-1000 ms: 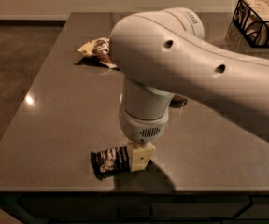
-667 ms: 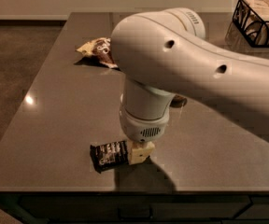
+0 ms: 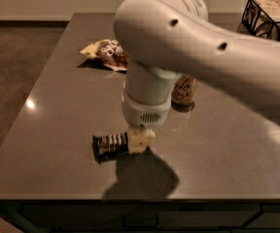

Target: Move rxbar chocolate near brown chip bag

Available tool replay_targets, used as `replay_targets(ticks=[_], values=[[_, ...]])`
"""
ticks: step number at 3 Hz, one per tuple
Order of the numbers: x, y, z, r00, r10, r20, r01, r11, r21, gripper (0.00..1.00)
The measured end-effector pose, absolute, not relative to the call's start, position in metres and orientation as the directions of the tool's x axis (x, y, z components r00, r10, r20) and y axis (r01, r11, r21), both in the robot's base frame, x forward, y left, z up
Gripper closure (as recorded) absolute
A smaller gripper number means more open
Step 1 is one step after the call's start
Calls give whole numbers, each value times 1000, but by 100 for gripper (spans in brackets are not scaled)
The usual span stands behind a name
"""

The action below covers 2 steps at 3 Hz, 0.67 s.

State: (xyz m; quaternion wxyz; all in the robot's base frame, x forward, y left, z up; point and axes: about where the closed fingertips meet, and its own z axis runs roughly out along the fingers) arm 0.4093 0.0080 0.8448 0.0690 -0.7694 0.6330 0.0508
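Note:
Next, my gripper lets go of the rxbar chocolate on the table [image 3: 114,79], along the front edge of the brown chip bag. The bar is now held just above the tabletop.
The rxbar chocolate [image 3: 109,146], a small black bar with white lettering, is near the table's front edge. My gripper [image 3: 141,141] points straight down and is shut on the bar's right end, holding it just above the tabletop with a shadow below it. The brown chip bag [image 3: 106,52] lies at the back left of the table, well beyond the bar. My arm's large white body hides part of the bag's right end.
An orange-tan drink can [image 3: 183,91] stands behind my arm, right of the wrist. A black wire basket [image 3: 269,18] with packets sits at the back right corner. The dark grey table [image 3: 57,110] has its front edge just below the bar.
The gripper and the bar have moved up and away from the front edge, toward the back of the table. The bar's shadow still meets it.

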Motion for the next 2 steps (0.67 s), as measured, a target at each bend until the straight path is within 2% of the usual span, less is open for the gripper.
replay_targets(ticks=[2], values=[[517,47,878,-35,-968,-250,-998,47,-43,100]])
